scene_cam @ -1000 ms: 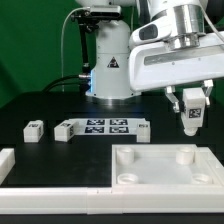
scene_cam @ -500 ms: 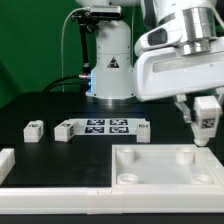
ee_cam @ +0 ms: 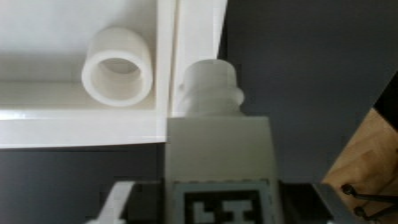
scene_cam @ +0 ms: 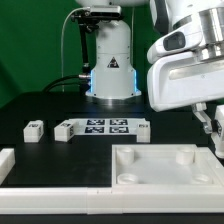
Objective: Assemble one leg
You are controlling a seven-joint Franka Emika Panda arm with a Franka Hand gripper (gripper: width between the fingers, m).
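Note:
The robot's gripper should release the leg upright in the white panel's corner socket (scene_cam: pixel 201 180) (ee_cam: pixel 119 70) by the front rail, on the gripper's side.
My gripper (scene_cam: pixel 217 128) hangs at the exterior view's right edge, above the far right corner of the large white panel (scene_cam: pixel 150 178), and is partly cut off by the frame. In the wrist view the gripper (ee_cam: pixel 221 205) is shut on a leg (ee_cam: pixel 217 130), a white block with a black-and-white tag. The leg's rounded peg end points at the panel's rim (ee_cam: pixel 199 30). A round corner socket (ee_cam: pixel 119 68) lies just beside the peg tip, and the peg is not in it. Three more legs (scene_cam: pixel 35 128) (scene_cam: pixel 66 129) (scene_cam: pixel 143 131) lie on the black table.
The marker board (scene_cam: pixel 105 126) lies between the loose legs, in front of the robot base (scene_cam: pixel 110 60). A white rail (scene_cam: pixel 50 196) runs along the table's front, with a raised end (scene_cam: pixel 5 160) at the exterior view's left. The panel shows four sockets (scene_cam: pixel 185 155) (scene_cam: pixel 127 172).
The gripper has carried the leg steadily toward the exterior view's right and a little lower, from over the panel's far edge to the frame's right edge.

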